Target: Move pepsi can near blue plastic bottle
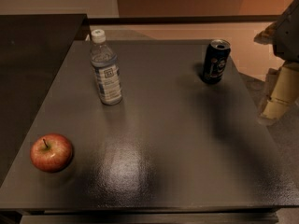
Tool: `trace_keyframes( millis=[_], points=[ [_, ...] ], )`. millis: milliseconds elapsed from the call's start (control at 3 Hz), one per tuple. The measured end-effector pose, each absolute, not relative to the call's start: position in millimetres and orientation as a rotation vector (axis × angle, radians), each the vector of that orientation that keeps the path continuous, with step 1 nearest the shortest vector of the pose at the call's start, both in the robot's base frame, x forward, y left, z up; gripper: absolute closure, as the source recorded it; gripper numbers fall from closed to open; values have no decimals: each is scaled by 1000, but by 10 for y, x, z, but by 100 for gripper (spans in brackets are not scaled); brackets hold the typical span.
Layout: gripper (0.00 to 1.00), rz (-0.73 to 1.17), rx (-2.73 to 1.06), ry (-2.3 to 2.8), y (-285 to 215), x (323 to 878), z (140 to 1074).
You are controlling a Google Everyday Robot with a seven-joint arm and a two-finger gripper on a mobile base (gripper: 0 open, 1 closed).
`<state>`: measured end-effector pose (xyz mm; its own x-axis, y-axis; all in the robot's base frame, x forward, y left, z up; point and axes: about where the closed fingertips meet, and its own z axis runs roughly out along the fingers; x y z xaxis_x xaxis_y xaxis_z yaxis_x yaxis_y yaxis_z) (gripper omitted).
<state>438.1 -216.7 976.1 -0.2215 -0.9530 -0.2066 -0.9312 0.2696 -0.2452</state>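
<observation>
The pepsi can is next for my gripper, which should go to it and close around its upper half [217, 57], just below the can's silver top rim.
The pepsi can [215, 61], dark with a silver top rim, stands upright at the far right of the dark grey table [177, 139]. The blue plastic bottle [105, 70], clear with a white cap and a pale label, stands upright at the far left-centre, well apart from the can. My gripper [273, 111] hangs at the right edge of the view, just off the table's right side. It is to the right of the can, nearer the camera, and touches nothing.
A red apple [51, 152] lies at the table's near left. A darker counter [32, 45] adjoins the table on the left. The arm's dark grey wrist pokes in at the upper right edge. Floor lies beyond the table's right edge.
</observation>
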Motion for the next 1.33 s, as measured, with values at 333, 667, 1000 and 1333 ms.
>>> trace_keyframes(
  millis=[333,667,1000,1333],
  points=[
    [0,-98,-1725,2232,-2167,4381,9761],
    [0,-77,-1680,2240,-2149,4446,9726],
    [0,-28,-1583,2248,-2093,4689,9671],
    [0,15,-1455,2259,-2006,5077,9609]
  ],
)
